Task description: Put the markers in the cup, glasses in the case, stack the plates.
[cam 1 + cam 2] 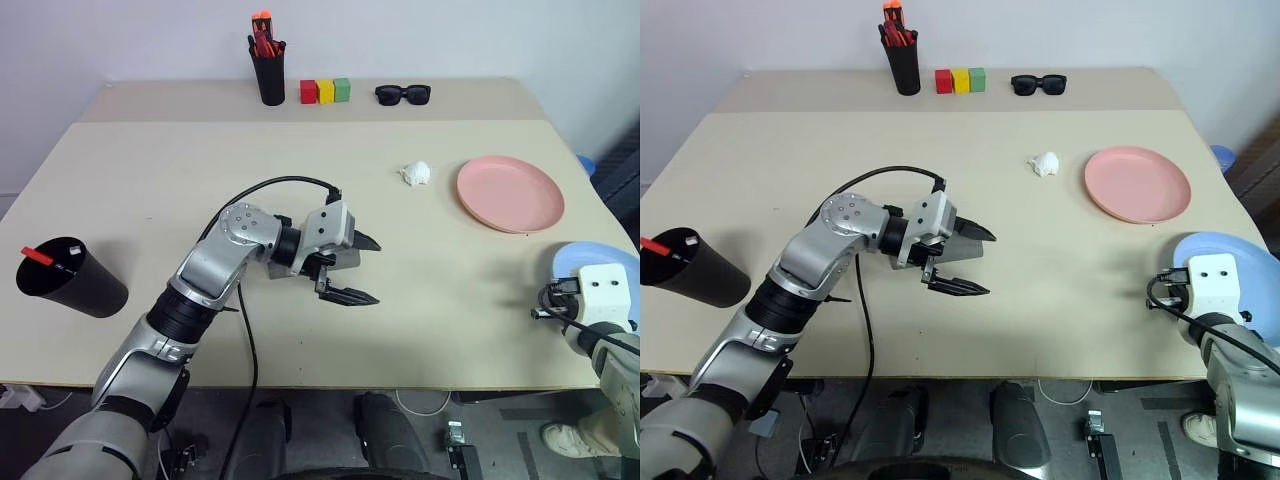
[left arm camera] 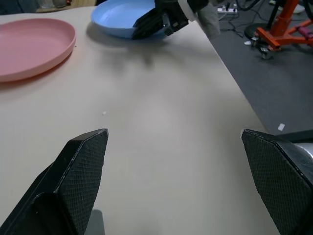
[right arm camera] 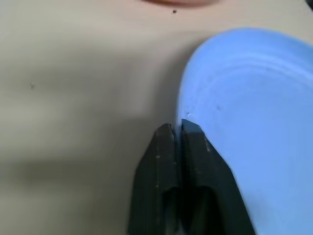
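Note:
My right gripper is going to set the light blue plate down squarely on the pink plate (image 1: 511,194), near the crumpled white scrap.
My left gripper (image 1: 362,268) hangs open over the middle of the table with nothing between its fingers. A grey case (image 1: 346,259) lies mostly hidden behind it. The glasses are in sight. The black cup (image 1: 72,280) stands at the near left with a red-capped marker (image 1: 37,256) sticking out of its mouth. At the far right lies the pink plate (image 1: 510,193). The light blue plate (image 1: 1232,262) sits at the near right corner. My right gripper (image 3: 177,128) is shut on its left rim, which runs into the thin slit between the fingers.
A black pen holder (image 1: 268,72) with red-orange pens, three coloured blocks (image 1: 325,91) and black sunglasses (image 1: 403,94) line the back edge. A crumpled white scrap (image 1: 416,173) lies left of the pink plate. The table's right edge runs close to the blue plate.

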Action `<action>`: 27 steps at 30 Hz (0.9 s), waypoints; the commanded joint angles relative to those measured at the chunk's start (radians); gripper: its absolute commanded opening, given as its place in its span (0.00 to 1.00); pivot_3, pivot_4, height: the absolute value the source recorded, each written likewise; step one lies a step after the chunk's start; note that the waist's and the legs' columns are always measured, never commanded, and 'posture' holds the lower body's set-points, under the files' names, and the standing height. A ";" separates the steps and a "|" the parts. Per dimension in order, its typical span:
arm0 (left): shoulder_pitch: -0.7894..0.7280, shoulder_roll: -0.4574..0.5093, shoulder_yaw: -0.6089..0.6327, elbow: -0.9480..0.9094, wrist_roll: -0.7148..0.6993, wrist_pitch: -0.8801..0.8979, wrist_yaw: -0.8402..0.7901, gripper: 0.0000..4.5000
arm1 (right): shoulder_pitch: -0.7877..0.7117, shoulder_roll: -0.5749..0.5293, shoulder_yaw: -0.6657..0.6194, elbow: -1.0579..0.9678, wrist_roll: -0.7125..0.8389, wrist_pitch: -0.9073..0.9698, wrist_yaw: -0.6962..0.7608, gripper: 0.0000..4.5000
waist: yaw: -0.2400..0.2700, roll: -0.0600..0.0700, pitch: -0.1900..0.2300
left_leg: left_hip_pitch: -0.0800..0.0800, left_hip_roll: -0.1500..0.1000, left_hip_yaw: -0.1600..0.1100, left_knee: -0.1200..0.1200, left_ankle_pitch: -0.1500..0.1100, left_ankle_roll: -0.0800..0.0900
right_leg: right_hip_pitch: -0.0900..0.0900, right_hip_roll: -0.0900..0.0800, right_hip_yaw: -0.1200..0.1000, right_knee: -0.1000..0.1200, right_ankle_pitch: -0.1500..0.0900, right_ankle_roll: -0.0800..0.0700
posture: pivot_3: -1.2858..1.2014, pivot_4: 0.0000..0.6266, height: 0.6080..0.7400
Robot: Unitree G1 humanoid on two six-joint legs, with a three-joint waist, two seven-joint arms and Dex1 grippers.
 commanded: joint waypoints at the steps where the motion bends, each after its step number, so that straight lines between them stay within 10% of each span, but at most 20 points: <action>1: 0.002 0.001 0.015 -0.034 -0.002 0.001 0.020 1.00 | -0.040 -0.023 0.014 0.010 -0.070 -0.054 -0.045 0.01 | 0.000 0.000 0.000 | 0.000 0.000 0.000 0.000 0.000 0.000 | 0.000 0.000 0.000 0.000 0.000 0.000 | 0.52 0.24 1.00; 27: 0.083 0.043 0.082 -0.183 -0.028 0.143 0.194 1.00 | -0.852 -0.088 0.431 1.112 -0.299 -0.779 0.150 0.07 | -0.005 0.000 0.001 | -0.001 0.000 0.001 -0.002 0.000 0.000 | -0.002 -0.001 0.000 0.000 0.000 0.000 | 0.52 0.24 1.00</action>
